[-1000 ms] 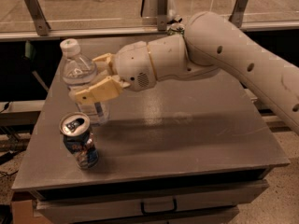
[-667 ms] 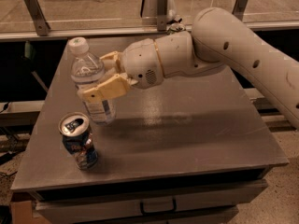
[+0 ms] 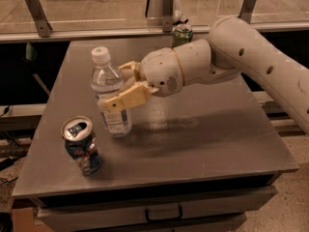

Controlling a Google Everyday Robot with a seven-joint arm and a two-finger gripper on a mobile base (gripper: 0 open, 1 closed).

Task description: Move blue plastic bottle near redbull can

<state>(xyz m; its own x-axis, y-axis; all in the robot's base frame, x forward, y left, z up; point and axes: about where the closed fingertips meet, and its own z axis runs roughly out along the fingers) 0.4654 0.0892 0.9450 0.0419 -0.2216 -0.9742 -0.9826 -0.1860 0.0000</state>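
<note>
Next, I should move the plastic bottle a little further and slightly lower, then open my gripper to release it on the grey table (image 3: 117,152), close against the side of the redbull can that faces the arm. The bottle is still upright in my gripper and not yet at that spot, so it's too early to let go.
The plastic bottle (image 3: 109,93) is clear, with a white cap and a pale label. It stands upright at the left of the grey table (image 3: 207,139). My gripper (image 3: 117,85) reaches in from the right and is shut on the bottle at label height, with one tan finger (image 3: 126,98) in front of it and the other behind. The redbull can (image 3: 82,146), dented blue and silver with an open silver top, stands near the table's front left corner. It is a short gap in front and to the left of the bottle and does not touch it.
A green can (image 3: 182,34) stands at the table's back edge, partly behind my arm (image 3: 241,57). A metal rail with posts (image 3: 38,13) runs behind the table. A drawer front (image 3: 161,211) sits under the table's front edge.
My gripper has carried the bottle to the right and slightly toward the front of the table. The redbull can has not moved.
</note>
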